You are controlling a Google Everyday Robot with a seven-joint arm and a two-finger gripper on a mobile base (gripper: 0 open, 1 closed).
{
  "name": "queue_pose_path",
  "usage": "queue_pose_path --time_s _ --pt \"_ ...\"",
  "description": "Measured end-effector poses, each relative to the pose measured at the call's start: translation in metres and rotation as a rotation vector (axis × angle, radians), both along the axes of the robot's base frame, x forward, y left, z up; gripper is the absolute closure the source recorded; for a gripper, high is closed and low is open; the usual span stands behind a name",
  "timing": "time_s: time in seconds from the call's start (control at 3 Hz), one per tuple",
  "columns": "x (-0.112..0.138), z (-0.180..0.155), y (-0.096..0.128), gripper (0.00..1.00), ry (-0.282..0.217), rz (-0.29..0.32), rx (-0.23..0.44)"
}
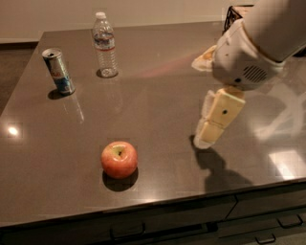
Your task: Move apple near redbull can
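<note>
The red-orange apple must move near the redbull can, so my gripper should go to it next and close around the apple's middle (119,161).
The red-orange apple (119,159) sits near the front edge of the dark table (158,91). The blue-and-silver redbull can (58,71) stands upright at the far left, well away from the apple. My gripper (204,139) hangs from the white arm at the right. It points down well above the table, to the right of the apple and clear of it. It holds nothing that I can see.
A clear plastic water bottle (105,45) with a white cap stands at the back, right of the can. A dark wire basket (233,12) sits at the back right, partly hidden by the arm. Drawer fronts run below the table's front edge.
</note>
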State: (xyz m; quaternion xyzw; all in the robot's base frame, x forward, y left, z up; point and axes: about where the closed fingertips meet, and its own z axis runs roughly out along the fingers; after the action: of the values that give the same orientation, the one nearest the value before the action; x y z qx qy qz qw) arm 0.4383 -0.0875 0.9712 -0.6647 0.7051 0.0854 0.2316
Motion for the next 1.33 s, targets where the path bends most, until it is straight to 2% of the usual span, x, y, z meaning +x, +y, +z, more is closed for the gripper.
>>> queue_pose_path --time_s 0.33,0.67,1.0,1.33 --pt "-0.012 -0.015 0.053 0.0 -0.018 0.11 0.023" --pt "-0.031 -0.036 0.092 0.0 -0.007 0.21 0.038" --pt "-0.049 -0.059 0.123 0.0 0.014 0.292 0.042" --pt "-0.059 -0.08 0.144 0.0 0.028 0.344 0.037"
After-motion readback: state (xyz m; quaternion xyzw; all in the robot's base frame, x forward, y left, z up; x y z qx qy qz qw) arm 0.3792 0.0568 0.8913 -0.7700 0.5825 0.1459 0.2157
